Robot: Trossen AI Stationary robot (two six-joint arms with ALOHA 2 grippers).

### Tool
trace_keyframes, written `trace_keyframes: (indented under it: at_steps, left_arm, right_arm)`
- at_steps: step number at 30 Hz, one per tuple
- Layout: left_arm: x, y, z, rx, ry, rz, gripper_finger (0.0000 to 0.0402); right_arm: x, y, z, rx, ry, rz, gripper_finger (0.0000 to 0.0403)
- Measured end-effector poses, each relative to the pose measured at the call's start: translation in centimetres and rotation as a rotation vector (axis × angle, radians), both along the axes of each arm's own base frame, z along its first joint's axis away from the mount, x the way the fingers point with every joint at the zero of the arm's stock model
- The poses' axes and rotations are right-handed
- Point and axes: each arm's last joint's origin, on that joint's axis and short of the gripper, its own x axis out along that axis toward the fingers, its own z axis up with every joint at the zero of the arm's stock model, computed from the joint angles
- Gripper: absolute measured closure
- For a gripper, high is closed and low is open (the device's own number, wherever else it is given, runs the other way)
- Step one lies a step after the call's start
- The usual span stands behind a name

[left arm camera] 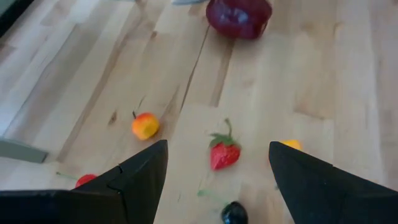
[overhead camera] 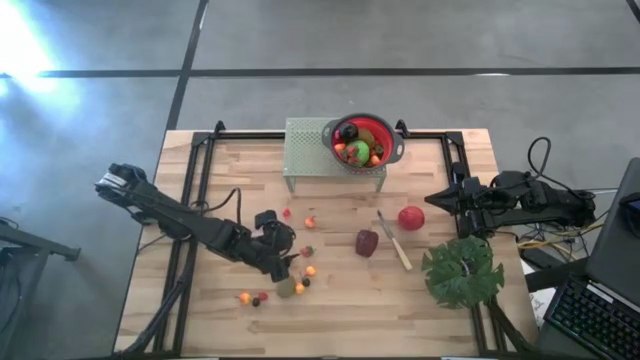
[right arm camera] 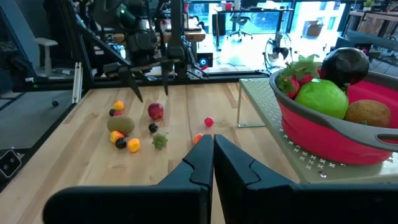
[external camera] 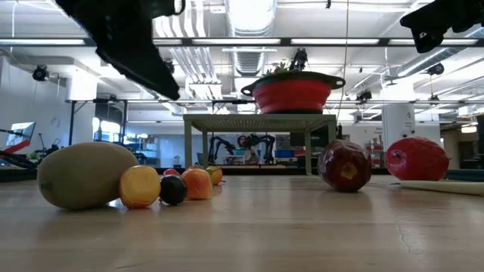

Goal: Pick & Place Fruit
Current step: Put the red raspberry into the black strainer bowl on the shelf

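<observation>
Next, the left gripper goes to the red raspberry between the kiwi and the front dark berry, to close on the raspberry's sides [overhead camera: 263, 296].
My left gripper [overhead camera: 292, 256] is open and empty above a group of small fruits on the table's near left. In the left wrist view a red strawberry [left arm camera: 224, 153] lies on the wood below the gap between the fingers [left arm camera: 217, 145]. An orange piece [left arm camera: 145, 126], a dark berry [left arm camera: 234, 213] and the dark maroon fruit [left arm camera: 239, 15] lie around it. A brown kiwi [external camera: 87, 175] lies near the front. A red apple [overhead camera: 411, 217] lies right of centre. My right gripper [right arm camera: 213, 155] is shut and empty, waiting at the table's right [overhead camera: 440, 200].
A red colander [overhead camera: 362, 140] holding a green apple [right arm camera: 321, 99] and other fruit stands on a perforated stand [overhead camera: 310, 150] at the far middle. A slim knife [overhead camera: 393, 240] lies beside the maroon fruit [overhead camera: 367, 242]. A big green leaf [overhead camera: 462, 270] lies at the near right.
</observation>
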Motion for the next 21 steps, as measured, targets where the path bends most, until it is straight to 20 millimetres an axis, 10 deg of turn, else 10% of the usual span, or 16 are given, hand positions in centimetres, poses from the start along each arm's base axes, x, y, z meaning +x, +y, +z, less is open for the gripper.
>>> trace_keyframes:
  at_steps: [21]
  left_arm:
    - [1.9,0.4,-4.9,0.069,0.089,-0.023,0.0117]
  right_arm:
    - [0.0,0.0,0.0,0.000,0.000,0.000,0.0394]
